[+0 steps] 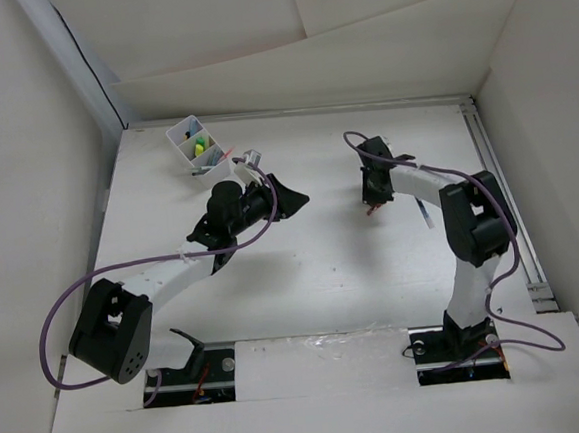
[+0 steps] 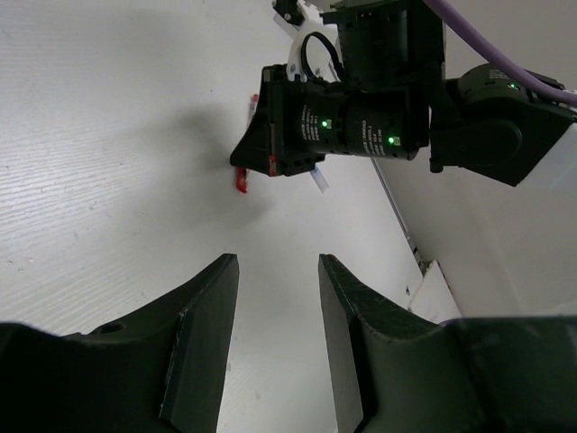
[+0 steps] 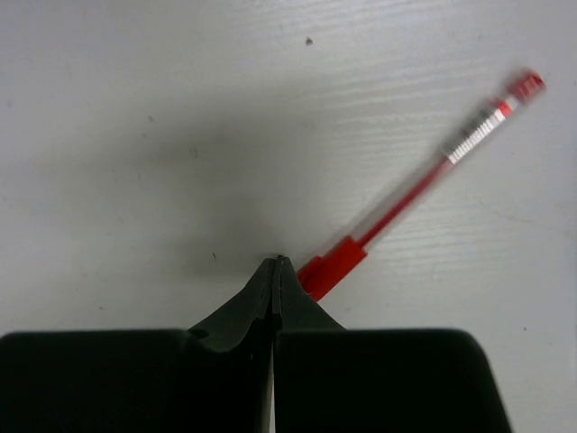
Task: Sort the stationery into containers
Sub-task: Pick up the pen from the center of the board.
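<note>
The red pen lies at a slant beside my right gripper's shut fingers. My right gripper should open, move over and close around its red cap (image 3: pixel 334 268) before it lifts.
The white divided tray (image 1: pixel 179 136) stands at the far left of the table and holds several bright items. A red pen (image 3: pixel 410 195) with a clear barrel lies on the table. My right gripper (image 3: pixel 275 262) is shut, tips down at the table, with the pen's red cap end sticking out beside its right finger; nothing shows between the jaws. From above, the right gripper (image 1: pixel 371 206) is at mid right. My left gripper (image 2: pixel 278 271) is open and empty, raised over the table's middle and facing the right gripper (image 2: pixel 257 162).
A second, blue pen (image 1: pixel 423 212) lies under the right arm's forearm. A metal rail (image 1: pixel 497 175) runs along the table's right edge. White walls close in the left, back and right sides.
</note>
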`<state>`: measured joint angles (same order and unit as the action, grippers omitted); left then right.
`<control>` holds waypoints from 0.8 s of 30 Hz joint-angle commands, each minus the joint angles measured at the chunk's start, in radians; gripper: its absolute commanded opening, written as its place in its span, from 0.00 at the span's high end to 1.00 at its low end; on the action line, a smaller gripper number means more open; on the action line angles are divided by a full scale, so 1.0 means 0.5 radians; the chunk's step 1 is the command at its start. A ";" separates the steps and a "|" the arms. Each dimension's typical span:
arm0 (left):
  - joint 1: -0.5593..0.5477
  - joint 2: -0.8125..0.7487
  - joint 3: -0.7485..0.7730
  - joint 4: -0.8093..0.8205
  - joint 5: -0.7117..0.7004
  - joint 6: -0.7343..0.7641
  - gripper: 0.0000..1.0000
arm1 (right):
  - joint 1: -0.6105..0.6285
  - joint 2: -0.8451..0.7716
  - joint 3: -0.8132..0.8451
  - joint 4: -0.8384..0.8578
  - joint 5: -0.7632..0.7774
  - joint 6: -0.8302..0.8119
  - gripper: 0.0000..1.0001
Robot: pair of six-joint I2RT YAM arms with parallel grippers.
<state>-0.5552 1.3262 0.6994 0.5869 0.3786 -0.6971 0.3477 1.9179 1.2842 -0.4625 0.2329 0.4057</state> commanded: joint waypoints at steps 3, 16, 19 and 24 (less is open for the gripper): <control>-0.009 -0.069 -0.018 0.099 0.034 -0.005 0.62 | 0.019 -0.218 -0.108 -0.102 0.050 -0.075 1.00; -0.009 -0.088 -0.018 0.099 0.034 -0.005 0.62 | -0.137 -0.498 -0.218 -0.121 0.139 -0.121 0.55; -0.009 -0.088 -0.018 0.099 0.034 -0.005 0.62 | -0.262 -0.388 -0.218 -0.048 -0.026 -0.240 0.50; -0.009 -0.088 -0.018 0.099 0.034 -0.005 0.62 | -0.226 -0.197 -0.013 -0.121 -0.064 -0.440 0.47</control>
<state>-0.5552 1.3243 0.6994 0.5869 0.3824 -0.6971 0.2077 1.7958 1.2106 -0.5152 0.2249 0.2611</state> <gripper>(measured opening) 0.375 0.525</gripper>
